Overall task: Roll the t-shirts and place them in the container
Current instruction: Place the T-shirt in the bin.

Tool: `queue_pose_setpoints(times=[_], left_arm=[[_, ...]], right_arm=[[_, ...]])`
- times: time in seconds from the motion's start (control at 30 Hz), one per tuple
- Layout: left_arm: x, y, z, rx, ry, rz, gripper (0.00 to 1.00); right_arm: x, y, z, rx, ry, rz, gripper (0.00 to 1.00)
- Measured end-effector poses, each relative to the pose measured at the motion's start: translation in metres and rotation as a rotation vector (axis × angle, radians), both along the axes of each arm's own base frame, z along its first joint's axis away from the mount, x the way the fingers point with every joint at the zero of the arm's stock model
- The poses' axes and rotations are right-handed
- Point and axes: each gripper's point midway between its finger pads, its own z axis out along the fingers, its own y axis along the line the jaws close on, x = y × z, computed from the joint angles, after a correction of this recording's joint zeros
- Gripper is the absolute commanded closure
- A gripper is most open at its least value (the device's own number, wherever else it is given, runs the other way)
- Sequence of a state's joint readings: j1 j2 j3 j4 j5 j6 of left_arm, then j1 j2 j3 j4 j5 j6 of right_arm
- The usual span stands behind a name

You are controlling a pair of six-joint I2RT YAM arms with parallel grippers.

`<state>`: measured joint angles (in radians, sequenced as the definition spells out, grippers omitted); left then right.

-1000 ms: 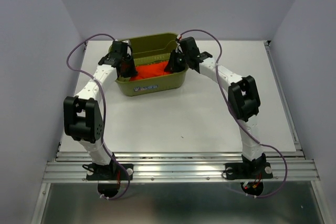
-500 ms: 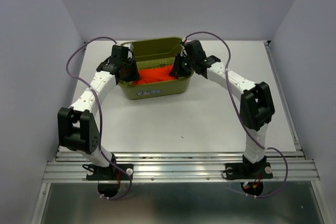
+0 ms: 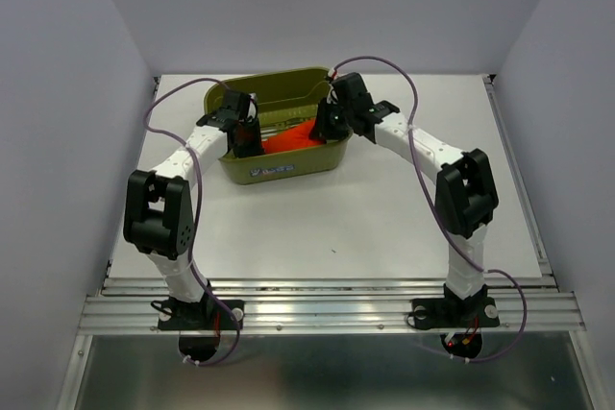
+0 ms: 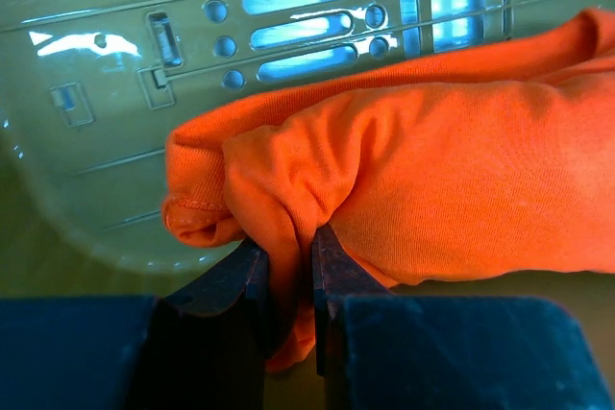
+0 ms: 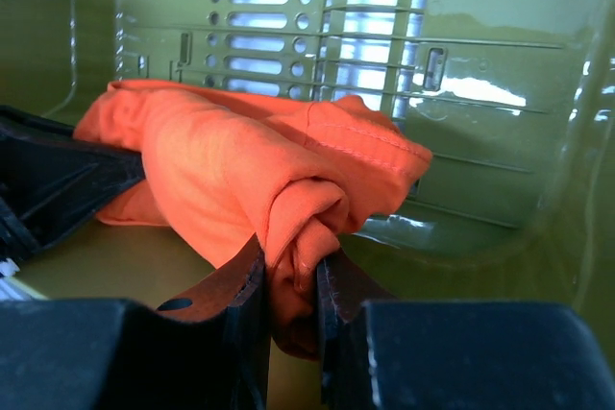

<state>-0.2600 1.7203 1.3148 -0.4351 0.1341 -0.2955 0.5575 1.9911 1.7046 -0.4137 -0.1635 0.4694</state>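
Observation:
My left gripper will release the orange-red t-shirt, now bunched inside the olive-green basket, so that it rests on the bottom of the basket, along the basket's near long side (image 3: 281,145) (image 4: 418,156).
The orange-red t-shirt (image 3: 288,139) lies bunched inside the olive-green slotted basket (image 3: 288,166). My left gripper (image 3: 246,137) reaches into the basket's left end and is shut on a fold of the t-shirt (image 4: 413,189). My right gripper (image 3: 325,126) reaches into the right end and is shut on a twisted fold of the t-shirt (image 5: 240,170). In the right wrist view the left gripper's dark body (image 5: 48,184) shows at the far side of the cloth. Both pinch points sit low, near the basket floor.
The basket stands at the back middle of the white table (image 3: 327,228), turned a little. Its slotted floor (image 4: 288,7) shows close behind the cloth in both wrist views (image 5: 336,16). Grey walls enclose the table on three sides.
Both arms have shifted and the basket has moved with them, ending a little right and nearer to me. The left arm's elbow has swung inward. Less of the shirt shows from above.

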Motion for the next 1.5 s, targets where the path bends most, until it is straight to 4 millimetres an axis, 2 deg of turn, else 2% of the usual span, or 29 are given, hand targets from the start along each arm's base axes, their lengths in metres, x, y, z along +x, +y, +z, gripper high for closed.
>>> queue_pose_setpoints(times=[0.17,0.63,1.23,1.37,1.5], left_arm=[[0.002,0.001,-0.006,0.014,0.004,0.003,1.0],[0.007,0.005,-0.011,0.039,0.001,0.011,1.0],[0.013,0.007,0.004,0.058,-0.032,0.028,1.0],[0.016,0.011,0.014,0.071,-0.054,0.041,1.0],[0.016,0.011,0.016,0.075,-0.055,0.044,1.0]], right_arm=[[0.012,0.005,0.0,-0.016,-0.021,0.009,0.99],[0.024,0.007,-0.008,-0.108,-0.041,0.038,0.99],[0.038,0.002,-0.01,-0.214,-0.077,-0.01,0.99],[0.042,0.003,-0.027,-0.236,-0.055,-0.011,0.99],[0.041,0.003,-0.043,-0.25,-0.028,-0.007,0.99]])
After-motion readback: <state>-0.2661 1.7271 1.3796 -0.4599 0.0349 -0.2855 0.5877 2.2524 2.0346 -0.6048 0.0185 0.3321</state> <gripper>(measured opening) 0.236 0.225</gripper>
